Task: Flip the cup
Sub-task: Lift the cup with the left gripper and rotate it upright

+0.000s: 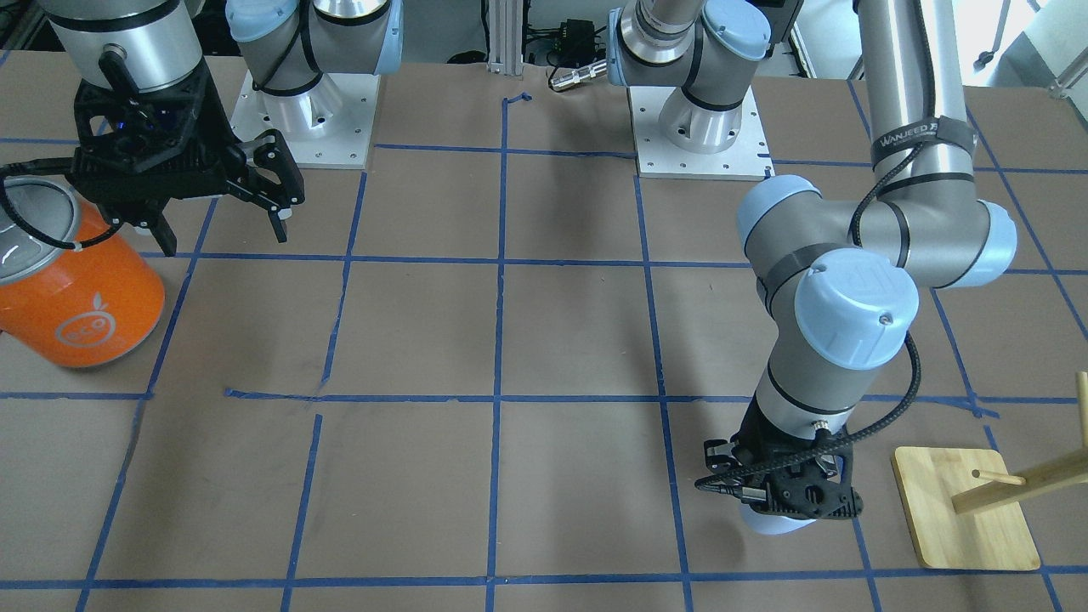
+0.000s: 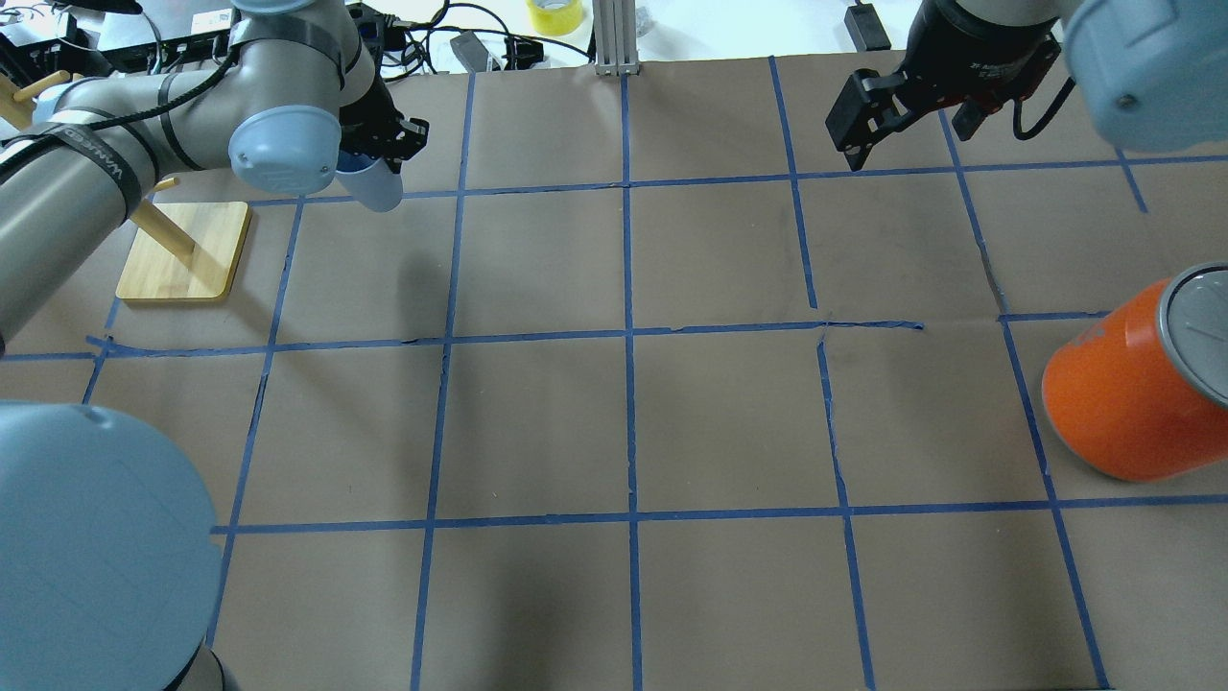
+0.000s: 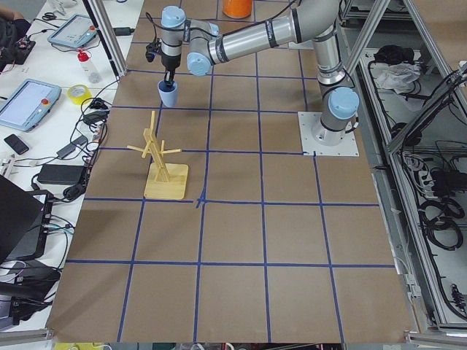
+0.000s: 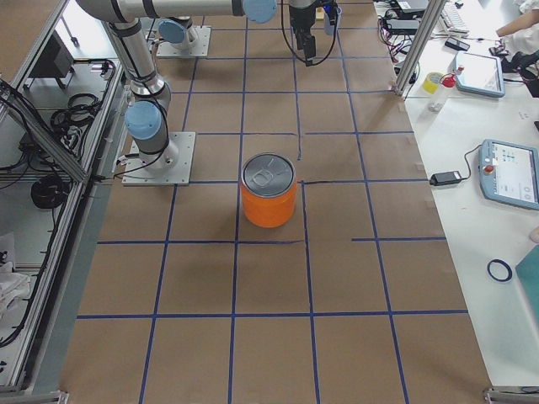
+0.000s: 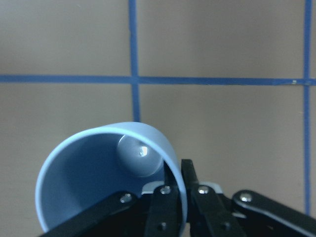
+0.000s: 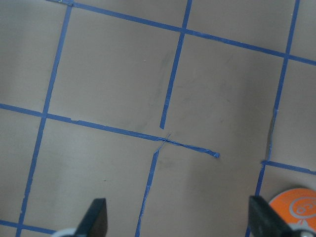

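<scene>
My left gripper is going to release the cup near the middle of the blue tape square [image 1: 761, 506] [image 5: 229, 143] beside the wooden peg stand.
The cup [image 2: 372, 184] is a small pale blue tumbler with its open end up. My left gripper [image 2: 379, 144] is shut on its rim at the far left of the table. In the left wrist view the fingers [image 5: 163, 200] pinch the cup's wall [image 5: 98, 148], one inside and one outside. The front view shows the cup [image 1: 769, 520] under the left gripper [image 1: 773, 489], held well clear of the table. My right gripper [image 2: 902, 110] is open and empty, high over the far right; its fingertips [image 6: 96, 217] stand wide apart.
A large orange can [image 2: 1132, 393] with a silver lid stands at the right edge, below the right gripper. A wooden peg stand on a bamboo base [image 2: 182, 251] stands just left of the cup. Blue tape lines cross the brown table.
</scene>
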You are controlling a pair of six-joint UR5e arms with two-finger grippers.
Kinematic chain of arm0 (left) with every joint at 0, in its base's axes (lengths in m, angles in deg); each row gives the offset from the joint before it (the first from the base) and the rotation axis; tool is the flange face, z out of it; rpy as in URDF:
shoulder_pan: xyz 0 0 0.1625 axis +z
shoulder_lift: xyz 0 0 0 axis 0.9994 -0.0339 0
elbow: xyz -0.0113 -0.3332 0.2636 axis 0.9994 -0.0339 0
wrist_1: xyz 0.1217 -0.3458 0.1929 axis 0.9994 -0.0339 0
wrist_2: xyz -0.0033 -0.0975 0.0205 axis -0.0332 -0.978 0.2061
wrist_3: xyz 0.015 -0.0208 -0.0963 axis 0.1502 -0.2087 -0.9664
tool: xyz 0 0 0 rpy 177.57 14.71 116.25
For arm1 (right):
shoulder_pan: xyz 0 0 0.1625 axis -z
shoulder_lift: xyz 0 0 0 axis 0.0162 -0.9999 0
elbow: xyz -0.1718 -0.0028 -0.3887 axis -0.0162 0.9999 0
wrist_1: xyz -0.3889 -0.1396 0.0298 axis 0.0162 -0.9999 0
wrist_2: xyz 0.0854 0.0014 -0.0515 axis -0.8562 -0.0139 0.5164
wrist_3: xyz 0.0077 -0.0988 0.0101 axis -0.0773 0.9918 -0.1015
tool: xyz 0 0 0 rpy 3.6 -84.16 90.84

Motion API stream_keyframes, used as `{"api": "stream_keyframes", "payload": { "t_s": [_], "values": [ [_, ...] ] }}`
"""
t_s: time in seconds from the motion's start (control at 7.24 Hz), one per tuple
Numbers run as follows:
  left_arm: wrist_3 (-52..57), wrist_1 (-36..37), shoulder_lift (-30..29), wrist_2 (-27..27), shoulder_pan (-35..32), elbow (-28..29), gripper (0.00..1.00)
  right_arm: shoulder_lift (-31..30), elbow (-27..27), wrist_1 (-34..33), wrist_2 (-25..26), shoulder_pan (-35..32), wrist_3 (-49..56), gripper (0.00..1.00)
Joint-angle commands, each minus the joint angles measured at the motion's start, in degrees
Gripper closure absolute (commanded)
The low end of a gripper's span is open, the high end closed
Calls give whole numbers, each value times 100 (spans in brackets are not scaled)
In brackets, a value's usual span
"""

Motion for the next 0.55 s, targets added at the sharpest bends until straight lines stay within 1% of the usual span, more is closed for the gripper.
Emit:
{"api": "stream_keyframes", "payload": {
  "t_s": [0.0,0.41],
  "values": [
    [47,357,-154,79,135,-278,100,1,0,-4,0,4,1,0],
    [-6,279,-207,52,153,-314,100,-8,0,5,0,4,-8,0]
  ]
}}
